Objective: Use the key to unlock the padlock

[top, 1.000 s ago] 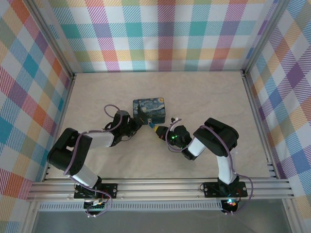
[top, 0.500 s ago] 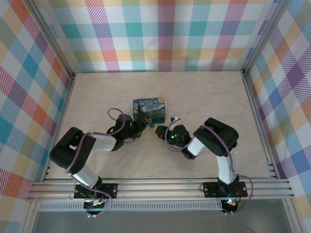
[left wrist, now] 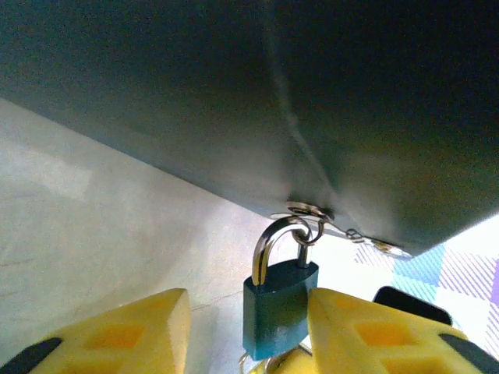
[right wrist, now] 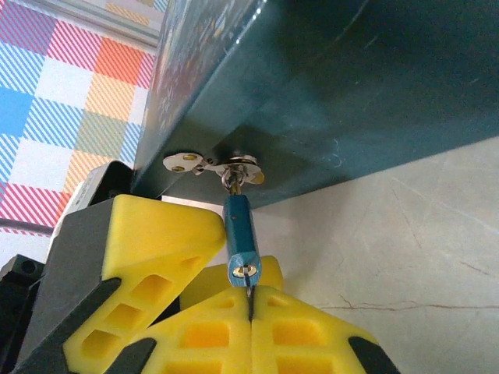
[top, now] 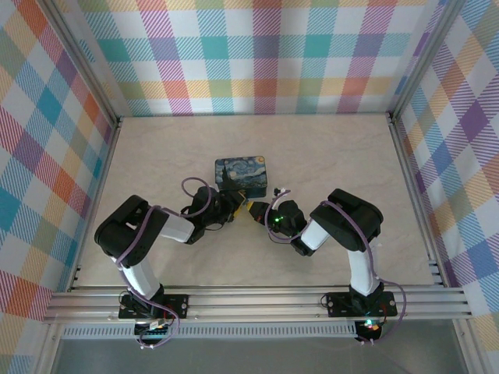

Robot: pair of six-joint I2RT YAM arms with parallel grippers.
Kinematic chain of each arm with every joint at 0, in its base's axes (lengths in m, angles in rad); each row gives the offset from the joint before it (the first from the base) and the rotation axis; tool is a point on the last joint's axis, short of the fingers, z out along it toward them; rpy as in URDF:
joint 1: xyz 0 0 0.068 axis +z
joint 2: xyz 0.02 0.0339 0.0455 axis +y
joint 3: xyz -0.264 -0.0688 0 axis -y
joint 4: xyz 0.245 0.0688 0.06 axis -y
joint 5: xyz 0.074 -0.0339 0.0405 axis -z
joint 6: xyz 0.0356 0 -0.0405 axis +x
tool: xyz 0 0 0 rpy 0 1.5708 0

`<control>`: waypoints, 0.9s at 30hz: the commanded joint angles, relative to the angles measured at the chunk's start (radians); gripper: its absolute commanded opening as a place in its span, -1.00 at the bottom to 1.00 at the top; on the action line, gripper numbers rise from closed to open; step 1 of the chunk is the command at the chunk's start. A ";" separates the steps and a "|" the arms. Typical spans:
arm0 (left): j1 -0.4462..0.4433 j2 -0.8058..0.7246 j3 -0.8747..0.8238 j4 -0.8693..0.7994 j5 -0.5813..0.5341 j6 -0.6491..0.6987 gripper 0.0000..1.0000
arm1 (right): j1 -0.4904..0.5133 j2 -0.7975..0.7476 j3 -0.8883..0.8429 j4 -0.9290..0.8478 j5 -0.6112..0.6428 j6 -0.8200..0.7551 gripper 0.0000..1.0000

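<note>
The padlock hangs loose between my left gripper's open fingers, so it should be clamped by my left gripper before my right gripper takes the key [right wrist: 249, 294] from another side.
The tiny blue padlock [left wrist: 279, 305] hangs by its silvery shackle [left wrist: 273, 238] from the silvery latch [right wrist: 234, 165] of the starry-night box [top: 240, 174]. My left gripper [left wrist: 248, 313] is open around the padlock. Its right yellow finger [left wrist: 366, 331] touches the padlock's body, and its left finger [left wrist: 125, 335] stands apart. In the right wrist view the padlock [right wrist: 238, 226] points its keyhole at me. My right gripper [right wrist: 251, 305] is shut on the thin dark key [right wrist: 249, 290], whose tip sits in the keyhole. In the top view both grippers meet in front of the box, the left gripper [top: 232, 204] and the right gripper [top: 254, 212].
The box's dark front wall [right wrist: 351, 93] looms just behind the padlock. The beige tabletop [top: 327, 148] lies open around the box. Plaid walls [top: 257, 54] ring the table. The left gripper's yellow finger [right wrist: 148, 234] crowds in beside my right fingers.
My left arm has swung right, bringing its gripper up to the padlock at the box's front. The right arm has held still with the key.
</note>
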 commanded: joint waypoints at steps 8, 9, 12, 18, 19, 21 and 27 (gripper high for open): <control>-0.013 0.075 0.034 0.102 -0.017 -0.029 -0.36 | 0.007 0.024 0.027 0.047 -0.001 0.034 -1.00; -0.014 0.080 0.036 0.106 -0.016 -0.031 -0.38 | 0.008 0.024 0.027 0.046 0.000 0.035 -1.00; -0.019 0.088 0.039 0.116 -0.010 -0.032 -0.50 | 0.007 0.024 0.030 0.045 0.004 0.041 -1.00; -0.022 0.094 0.040 0.115 -0.004 -0.022 -0.81 | 0.006 0.024 0.024 0.054 0.021 0.045 -0.99; -0.022 0.095 0.040 0.115 -0.004 -0.022 -0.86 | 0.006 0.024 0.024 0.059 0.021 0.044 -0.91; -0.022 0.094 0.042 0.112 -0.002 -0.022 -0.95 | 0.003 0.024 0.022 0.066 0.026 0.043 -0.77; -0.023 0.085 0.034 0.091 -0.010 -0.023 -1.00 | -0.018 0.009 -0.003 0.092 0.022 0.028 -0.41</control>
